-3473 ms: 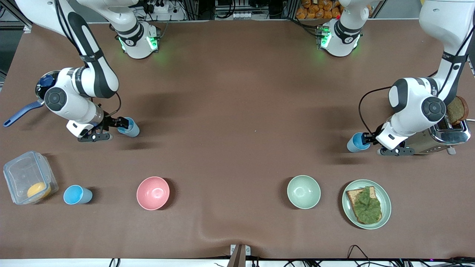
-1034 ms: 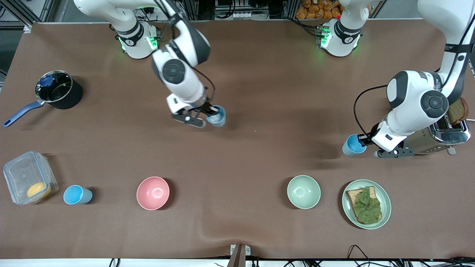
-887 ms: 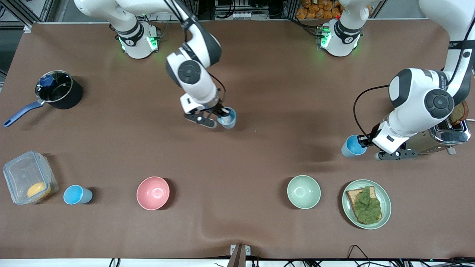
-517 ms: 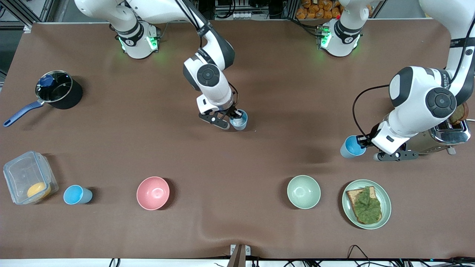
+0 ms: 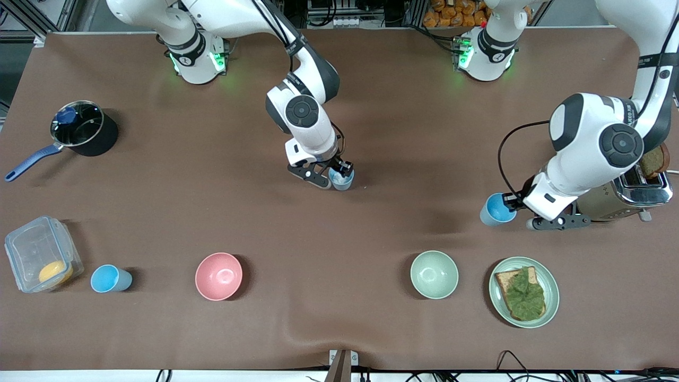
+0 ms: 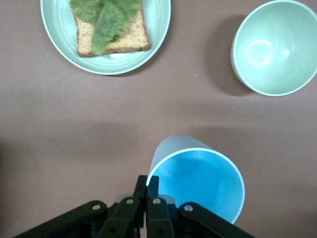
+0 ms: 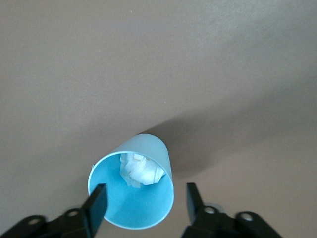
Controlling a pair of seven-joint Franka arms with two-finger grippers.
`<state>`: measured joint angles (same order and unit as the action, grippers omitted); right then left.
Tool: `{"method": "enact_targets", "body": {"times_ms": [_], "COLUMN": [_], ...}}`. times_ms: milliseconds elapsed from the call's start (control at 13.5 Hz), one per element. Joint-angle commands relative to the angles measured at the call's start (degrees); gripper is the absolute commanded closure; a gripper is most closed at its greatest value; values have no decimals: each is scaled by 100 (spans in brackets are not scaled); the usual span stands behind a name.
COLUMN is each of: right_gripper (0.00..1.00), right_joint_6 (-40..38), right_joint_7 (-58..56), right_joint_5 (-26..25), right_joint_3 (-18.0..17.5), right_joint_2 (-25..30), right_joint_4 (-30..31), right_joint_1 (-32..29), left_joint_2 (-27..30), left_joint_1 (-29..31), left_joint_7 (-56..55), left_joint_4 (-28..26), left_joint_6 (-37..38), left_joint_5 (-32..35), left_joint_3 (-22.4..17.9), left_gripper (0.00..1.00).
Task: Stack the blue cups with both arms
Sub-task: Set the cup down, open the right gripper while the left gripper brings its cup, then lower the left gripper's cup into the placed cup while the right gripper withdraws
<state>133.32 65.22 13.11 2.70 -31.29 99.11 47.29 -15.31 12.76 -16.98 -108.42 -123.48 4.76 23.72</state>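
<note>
My left gripper needs to release its blue cup inside the blue cup standing on the table's middle (image 5: 341, 172).
A blue cup (image 5: 344, 182) with crumpled white paper in it (image 7: 141, 168) stands on the table's middle. My right gripper (image 5: 339, 175) is open around it; in the right wrist view the gripper (image 7: 143, 198) straddles the cup (image 7: 133, 208), one finger by the rim, the other apart from it. My left gripper (image 5: 510, 202) is shut on the rim of a second blue cup (image 5: 495, 210) and holds it well above the table beside the toaster. In the left wrist view the gripper (image 6: 147, 181) pinches that cup's (image 6: 198, 183) rim. A third blue cup (image 5: 109, 279) stands near the front camera beside a clear container.
A pink bowl (image 5: 218, 276), a pale green bowl (image 5: 434, 274) and a plate (image 5: 551, 297) with toast and lettuce stand nearer the front camera. A toaster (image 5: 631, 199) is at the left arm's end. A pot (image 5: 85, 130) and a clear container (image 5: 40, 254) are at the right arm's end.
My right arm has carried its cup from the right arm's end to the table's middle, lowered it and opened its fingers. My left arm has drifted slightly toward the middle with its cup.
</note>
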Motion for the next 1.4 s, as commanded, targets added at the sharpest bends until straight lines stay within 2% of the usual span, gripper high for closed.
{"method": "enact_targets", "body": {"times_ms": [0,222,369,591,739,1034,1330], "right_gripper": [10,6,0,0,0,0,0], "right_joint_6": [-1163,-2106,-2528,-3170,-3382,-3400,-3725], "right_joint_7": [-9,-1034,-2008,-3713,-4296,-5219,-6414], "right_joint_5": [-1,-37,-54,-63,-124,-379,-388], "right_joint_3": [47,47,55,64,64,64,64], "right_joint_2": [61,490,842,1351,1747,2705,2856], "right_joint_4": [-714,-875,-858,-814,-648,178,232], "right_joint_1": [-271,-834,-1316,-2264,-2688,-3338,-4086], "left_joint_2": [-7,-34,-86,-139,-314,-683,-1008], "left_joint_1": [-19,-37,-290,-1133,-1626,-2294,-2691], "left_joint_7": [-533,-1148,-1587,-2500,-3116,-3873,-4489], "left_joint_4": [110,110,102,128,303,497,550], "left_joint_6": [149,149,149,140,123,-113,-676], "left_joint_5": [-63,-63,-63,-37,-1,25,25], "left_joint_3": [360,808,1003,1003,1003,995,977], "left_gripper": [100,100,100,100,100,100,100]}}
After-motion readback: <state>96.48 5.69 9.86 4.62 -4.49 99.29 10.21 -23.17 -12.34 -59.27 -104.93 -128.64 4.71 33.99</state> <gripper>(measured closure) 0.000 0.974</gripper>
